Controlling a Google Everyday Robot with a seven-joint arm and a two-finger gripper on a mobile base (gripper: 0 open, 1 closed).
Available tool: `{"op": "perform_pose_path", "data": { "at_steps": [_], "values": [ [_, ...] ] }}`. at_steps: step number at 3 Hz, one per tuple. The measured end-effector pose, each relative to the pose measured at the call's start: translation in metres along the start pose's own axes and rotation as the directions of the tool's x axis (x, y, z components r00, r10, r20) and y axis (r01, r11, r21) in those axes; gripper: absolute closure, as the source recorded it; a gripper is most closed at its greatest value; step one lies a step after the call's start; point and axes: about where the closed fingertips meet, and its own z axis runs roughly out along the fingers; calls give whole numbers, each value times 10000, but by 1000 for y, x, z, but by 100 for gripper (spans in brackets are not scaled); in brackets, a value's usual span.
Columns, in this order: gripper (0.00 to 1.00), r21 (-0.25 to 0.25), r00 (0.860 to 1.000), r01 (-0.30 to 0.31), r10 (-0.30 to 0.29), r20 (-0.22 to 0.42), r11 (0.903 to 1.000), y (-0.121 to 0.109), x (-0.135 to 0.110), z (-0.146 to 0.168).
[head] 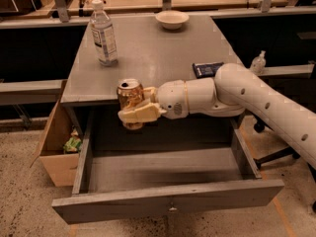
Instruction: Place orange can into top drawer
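Note:
I need to release the orange can, now hanging above the open top drawer, on the bare drawer's bottom (139,161), toward the drawer's side by the brown cardboard box.
The orange can (130,94) is upright in my gripper (136,107), whose pale fingers (140,113) are shut around its lower half. The can hangs just past the front edge of the grey table (158,53), above the back left part of the open top drawer (163,174). The drawer is pulled far out, and the inside that shows is bare. Its flat front panel carries a small knob (172,209). My white arm (256,100) reaches in from the right.
A clear water bottle (103,32) stands at the table's back left. A pale bowl (172,19) sits at the back centre and a dark flat packet (207,69) on the right. A brown cardboard box (58,147) stands left of the drawer.

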Motion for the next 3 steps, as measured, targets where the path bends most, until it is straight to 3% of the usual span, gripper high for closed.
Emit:
{"op": "perform_pose_path", "data": {
  "at_steps": [1, 3],
  "values": [
    [100, -460, 9924, 1126, -1147, -454, 9926, -3, 45, 6],
    [100, 356, 9838, 1737, -1718, -506, 9842, -1, 107, 11]
  ]
}}
